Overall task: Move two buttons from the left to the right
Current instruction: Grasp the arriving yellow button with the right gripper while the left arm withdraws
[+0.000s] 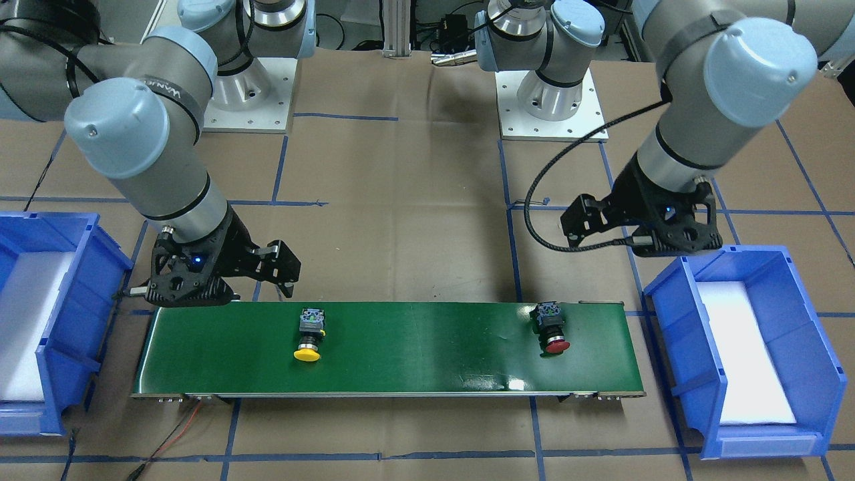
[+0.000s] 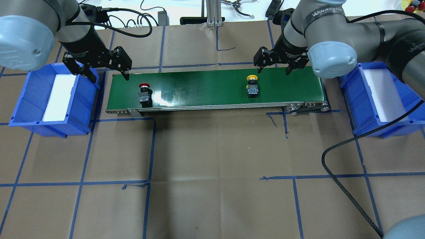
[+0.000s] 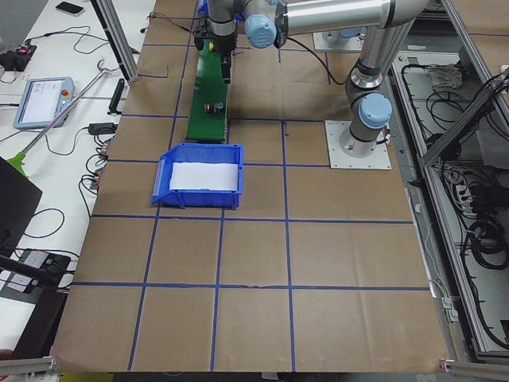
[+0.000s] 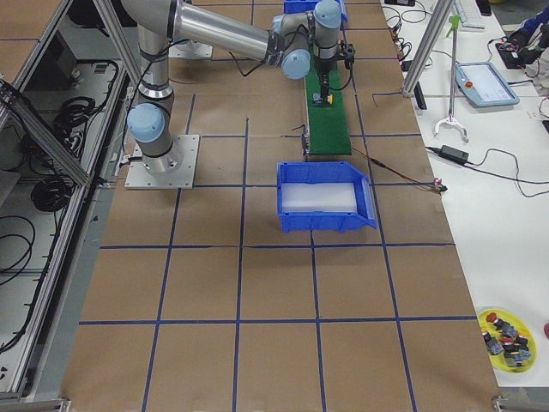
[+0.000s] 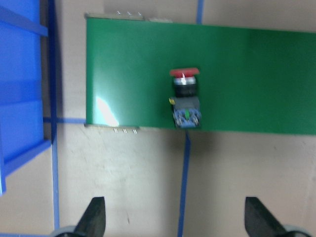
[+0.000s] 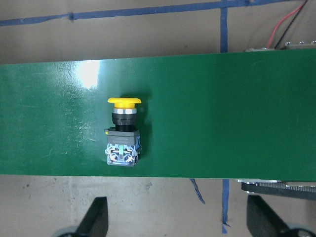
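Observation:
The yellow button's grey block (image 1: 312,325) (image 6: 122,138), behind the black neck, will be gripped by my right gripper, so the yellow cap stays free.
The red button (image 2: 145,93) lies on its side near the left end of the green conveyor belt (image 2: 206,88). The yellow button (image 2: 252,87) lies on its side on the belt's right part. My left gripper (image 2: 109,77) is open and empty, above the table just short of the belt's near edge, about in line with the red button. My right gripper (image 2: 274,69) is open and empty, above the belt's far edge, just right of the yellow button. The left wrist view shows the red button (image 5: 185,96) ahead of the open fingertips (image 5: 96,217). The right wrist view shows the yellow button (image 6: 123,136) likewise.
A blue bin (image 2: 20,116) with a white liner stands at the belt's left end. A second one (image 2: 358,109) stands at the right end. Blue tape lines cross the brown table. A black cable (image 2: 345,189) trails over the table at the front right.

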Motion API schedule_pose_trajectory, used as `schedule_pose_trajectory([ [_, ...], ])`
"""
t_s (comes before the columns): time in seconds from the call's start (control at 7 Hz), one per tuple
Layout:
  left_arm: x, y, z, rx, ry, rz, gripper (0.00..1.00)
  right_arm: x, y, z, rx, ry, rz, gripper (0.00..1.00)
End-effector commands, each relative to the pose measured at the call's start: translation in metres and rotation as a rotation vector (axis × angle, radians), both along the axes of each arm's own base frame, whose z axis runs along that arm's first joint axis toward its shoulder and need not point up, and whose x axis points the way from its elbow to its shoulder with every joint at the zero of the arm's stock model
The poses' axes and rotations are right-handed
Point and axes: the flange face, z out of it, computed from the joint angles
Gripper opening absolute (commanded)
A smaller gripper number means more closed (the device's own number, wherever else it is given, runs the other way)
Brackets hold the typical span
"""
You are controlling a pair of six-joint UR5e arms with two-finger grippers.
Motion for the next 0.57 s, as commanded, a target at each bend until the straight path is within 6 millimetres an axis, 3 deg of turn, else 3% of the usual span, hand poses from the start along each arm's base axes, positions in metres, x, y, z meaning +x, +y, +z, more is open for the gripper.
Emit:
schedule_pose_trajectory([
  [0.0,-0.014,0.034,0.022,-0.008,-0.004,-0.006,1.00,0.000,-0.020,-0.034,-0.013,-0.011,-0.002,1.00],
  [0.43,-0.006,0.032,0.024,-0.020,-0.009,-0.055,1.00,-0.001,-0.017,-0.051,0.026,0.006,0.001,1.00],
])
